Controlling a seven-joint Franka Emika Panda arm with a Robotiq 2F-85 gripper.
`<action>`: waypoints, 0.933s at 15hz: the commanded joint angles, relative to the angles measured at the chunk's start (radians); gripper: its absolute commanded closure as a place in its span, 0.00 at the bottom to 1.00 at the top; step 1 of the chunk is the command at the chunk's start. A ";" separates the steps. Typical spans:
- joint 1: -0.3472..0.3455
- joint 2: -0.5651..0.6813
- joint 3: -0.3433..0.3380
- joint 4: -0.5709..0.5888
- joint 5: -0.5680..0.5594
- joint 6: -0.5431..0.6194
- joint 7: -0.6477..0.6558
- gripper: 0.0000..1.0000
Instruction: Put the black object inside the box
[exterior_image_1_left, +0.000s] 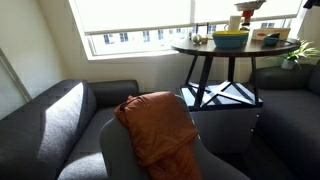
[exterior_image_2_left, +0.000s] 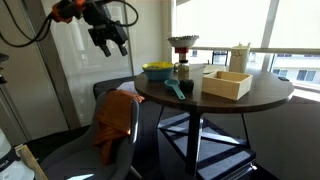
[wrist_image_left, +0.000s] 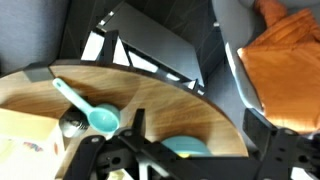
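Observation:
The black object's body (exterior_image_1_left: 273, 38) (wrist_image_left: 73, 122), between the teal scoop and the open wooden box, is the next place my gripper should go to and close.
A small dark object (exterior_image_2_left: 182, 71) stands on the round wooden table (exterior_image_2_left: 250, 100) between the blue and yellow bowl (exterior_image_2_left: 156, 71) and the open wooden box (exterior_image_2_left: 226, 83). It is too small to make out clearly. In the wrist view it shows as a dark, shiny thing (wrist_image_left: 70, 125) beside the box (wrist_image_left: 22, 140). My gripper (exterior_image_2_left: 112, 40) is open and empty, high above the table's edge on the bowl's side. In the wrist view its fingers (wrist_image_left: 200, 130) spread over the bowl (wrist_image_left: 186, 148).
A teal scoop (exterior_image_2_left: 176, 89) lies by the bowl. A stand with a white bowl (exterior_image_2_left: 183, 42) and a white cup (exterior_image_2_left: 240, 56) stand at the table's back. A chair with an orange cloth (exterior_image_2_left: 115, 118) is next to the table, with grey sofas (exterior_image_1_left: 50, 125) beyond.

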 joint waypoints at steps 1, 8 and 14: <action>-0.025 0.123 0.006 0.157 0.025 0.118 0.089 0.00; -0.156 0.328 0.017 0.372 -0.005 0.228 0.328 0.00; -0.170 0.358 0.004 0.375 0.029 0.182 0.346 0.00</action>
